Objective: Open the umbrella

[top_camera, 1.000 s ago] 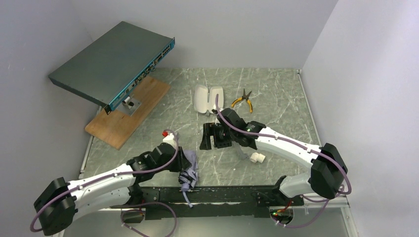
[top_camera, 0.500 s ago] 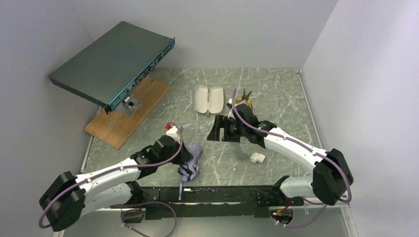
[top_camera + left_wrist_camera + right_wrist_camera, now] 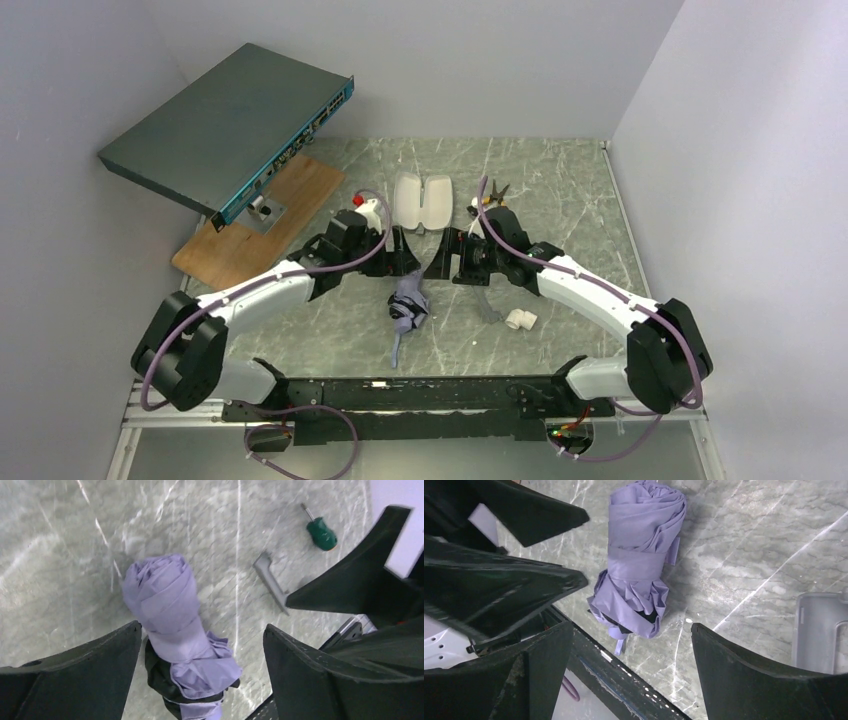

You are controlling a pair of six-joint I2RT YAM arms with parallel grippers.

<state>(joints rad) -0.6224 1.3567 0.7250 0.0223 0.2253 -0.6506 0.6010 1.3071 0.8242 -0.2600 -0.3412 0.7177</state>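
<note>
The closure strap is wrapped around the flat-lying umbrella, so my left gripper will pick up the umbrella by the gathered fabric (image 3: 636, 589) before my right gripper takes the strap's tab.
The umbrella (image 3: 408, 306) lies folded on the grey marble table, a lavender fabric bundle with its closure strap wrapped around it and a loop trailing toward the near edge. In the left wrist view the umbrella (image 3: 167, 610) sits below and between the spread fingers of my left gripper (image 3: 202, 626), which do not touch it. My left gripper (image 3: 400, 255) is open, hovering just behind the bundle. My right gripper (image 3: 452, 262) is open too, beside the left one. The right wrist view has the umbrella (image 3: 644, 555) ahead of my right gripper (image 3: 631, 626), with nothing between the fingers.
A white clamshell case (image 3: 422, 202) and yellow-handled pliers (image 3: 495, 195) lie behind the grippers. A network switch (image 3: 228, 125) leans on a wooden board (image 3: 262, 225) at back left. A white pipe fitting (image 3: 520, 320) and a grey bracket (image 3: 272, 582) lie to the right, near a green screwdriver (image 3: 321, 532).
My left arm swung from the near edge toward the table's middle, bringing the umbrella along, then opened and let it go. My right gripper shifted slightly back and right.
</note>
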